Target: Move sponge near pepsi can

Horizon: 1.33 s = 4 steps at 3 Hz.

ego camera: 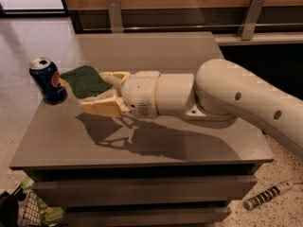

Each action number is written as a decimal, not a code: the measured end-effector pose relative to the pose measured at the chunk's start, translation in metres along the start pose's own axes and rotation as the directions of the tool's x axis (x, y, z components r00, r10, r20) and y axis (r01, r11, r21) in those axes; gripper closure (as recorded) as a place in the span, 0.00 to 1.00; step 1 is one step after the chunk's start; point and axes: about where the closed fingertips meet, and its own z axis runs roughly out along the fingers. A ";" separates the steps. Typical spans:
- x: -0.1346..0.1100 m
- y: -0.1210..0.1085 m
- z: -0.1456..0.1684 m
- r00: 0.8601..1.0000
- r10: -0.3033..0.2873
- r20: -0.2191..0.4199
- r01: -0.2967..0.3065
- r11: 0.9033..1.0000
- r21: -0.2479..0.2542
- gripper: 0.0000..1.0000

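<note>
The sponge will land on the grey table (69, 105), close before the pepsi can.
The sponge (85, 81) shows its dark green top and is held between the pale fingers of my gripper (93, 90), a little above the table. My gripper is shut on the sponge, at the left side of the grey table (156, 51). The pepsi can (48, 81), dark blue with a silver top, stands upright at the table's left edge, just left of the sponge and almost touching it. My white arm reaches in from the right.
The orange is hidden behind my arm and gripper. A wooden wall with metal brackets (113, 13) runs behind the table. A basket (28, 212) sits on the floor at lower left, and a striped tool (267, 195) lies at lower right.
</note>
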 end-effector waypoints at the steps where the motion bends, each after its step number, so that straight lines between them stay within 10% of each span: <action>1: 0.024 0.018 0.026 0.998 -0.016 0.055 0.022 0.994 -0.110 1.00; 3: 0.040 0.021 0.047 0.999 -0.020 -0.035 0.015 0.988 -0.153 1.00; 4: 0.042 0.015 0.049 0.995 -0.010 -0.102 -0.004 0.991 -0.134 0.82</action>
